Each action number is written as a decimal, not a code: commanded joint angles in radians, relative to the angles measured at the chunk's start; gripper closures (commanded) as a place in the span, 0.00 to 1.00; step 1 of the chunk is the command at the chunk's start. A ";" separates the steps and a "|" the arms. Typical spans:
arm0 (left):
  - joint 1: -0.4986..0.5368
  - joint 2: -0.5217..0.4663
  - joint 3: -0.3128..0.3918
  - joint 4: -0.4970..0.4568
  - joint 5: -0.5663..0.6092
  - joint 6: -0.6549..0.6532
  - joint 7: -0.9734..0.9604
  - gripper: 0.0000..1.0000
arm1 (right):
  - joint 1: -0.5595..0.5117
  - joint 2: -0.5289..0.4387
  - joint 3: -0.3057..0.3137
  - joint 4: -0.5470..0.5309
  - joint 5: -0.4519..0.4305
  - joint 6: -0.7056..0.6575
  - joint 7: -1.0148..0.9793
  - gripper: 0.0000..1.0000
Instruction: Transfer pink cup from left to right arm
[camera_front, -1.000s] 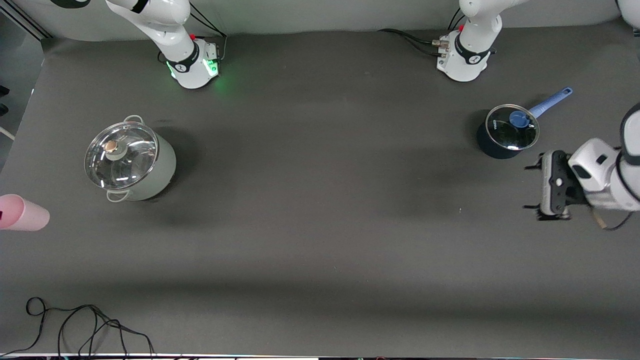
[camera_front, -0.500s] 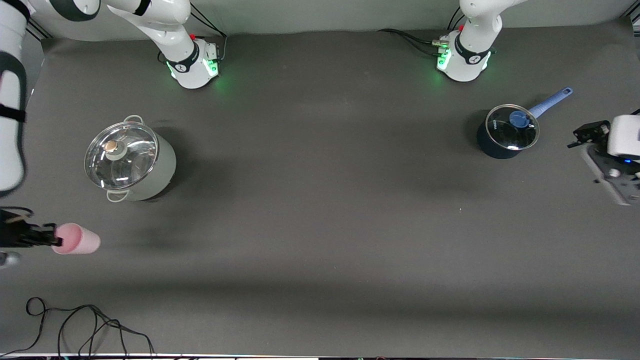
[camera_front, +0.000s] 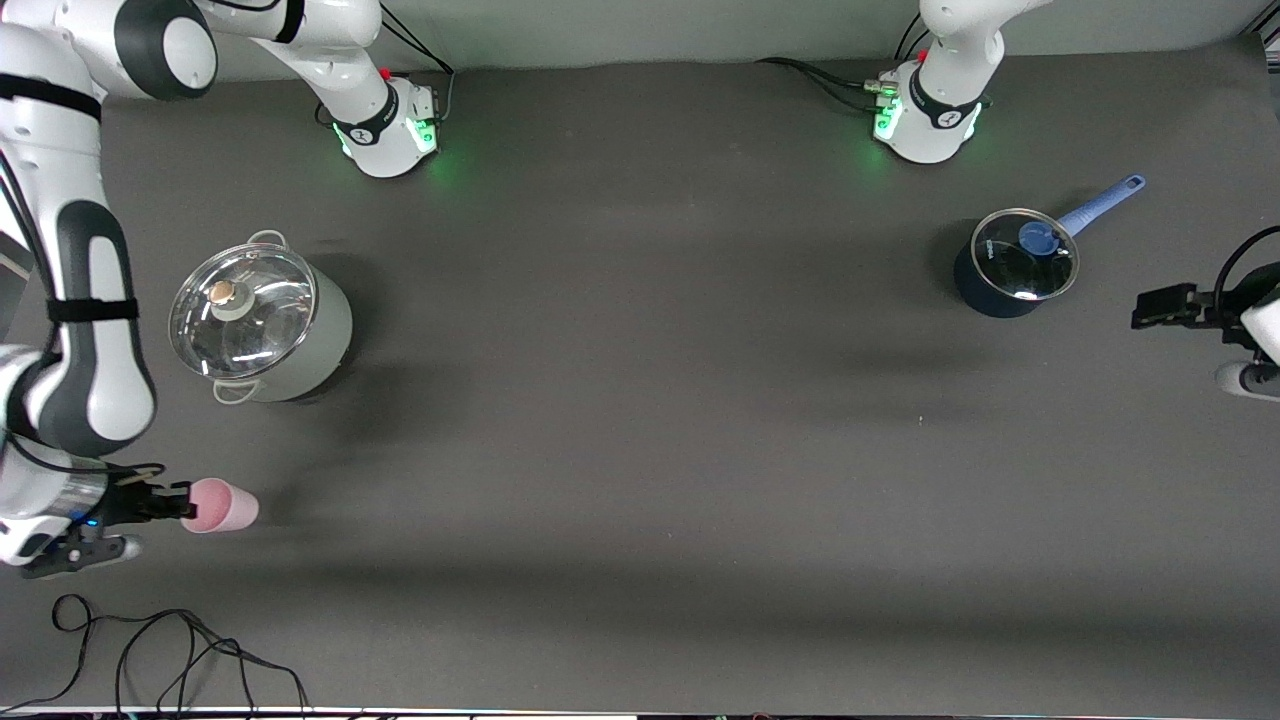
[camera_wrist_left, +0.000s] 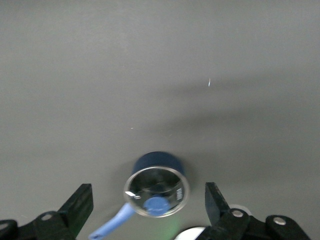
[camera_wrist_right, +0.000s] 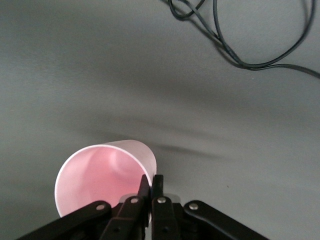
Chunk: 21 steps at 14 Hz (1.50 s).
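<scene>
Next, my right gripper lets go of the pink cup on the table (camera_front: 256, 514) between the grey stockpot and the black cable.
The pink cup (camera_front: 222, 505) is held upright over the table at the right arm's end. My right gripper (camera_front: 182, 503) is shut on its rim. In the right wrist view the cup's open mouth (camera_wrist_right: 102, 175) faces the camera, and the right gripper (camera_wrist_right: 151, 186) pinches the rim wall, one finger inside and one outside. My left gripper (camera_front: 1165, 307) is over the left arm's end of the table, beside the blue saucepan. In the left wrist view the left gripper (camera_wrist_left: 147, 202) is open and empty, with its fingers (camera_wrist_left: 80, 202) wide apart.
A grey stockpot with a glass lid (camera_front: 258, 320) stands toward the right arm's end. A blue saucepan with a glass lid (camera_front: 1015, 262) stands toward the left arm's end and shows in the left wrist view (camera_wrist_left: 157, 185). A black cable (camera_front: 170, 650) lies by the front edge.
My right arm has come into view and carried the pink cup in from the table's end over the table. My left gripper has drawn back toward the table's end and turned.
</scene>
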<state>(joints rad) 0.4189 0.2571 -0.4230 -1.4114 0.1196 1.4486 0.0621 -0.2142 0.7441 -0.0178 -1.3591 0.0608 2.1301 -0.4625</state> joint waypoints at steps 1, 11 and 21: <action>-0.009 0.004 0.001 0.011 -0.054 0.036 -0.201 0.00 | -0.001 0.023 -0.001 0.012 0.017 0.024 -0.025 1.00; -0.017 -0.116 -0.016 -0.154 -0.046 0.124 -0.130 0.00 | 0.003 0.069 -0.001 0.012 0.017 0.076 -0.018 0.98; -0.025 -0.108 -0.019 -0.116 -0.057 0.023 -0.051 0.00 | -0.008 0.054 -0.002 0.012 0.014 0.062 -0.027 0.01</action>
<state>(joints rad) 0.4002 0.1628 -0.4473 -1.5194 0.0727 1.4851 -0.0019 -0.2206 0.8049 -0.0183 -1.3540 0.0608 2.1988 -0.4650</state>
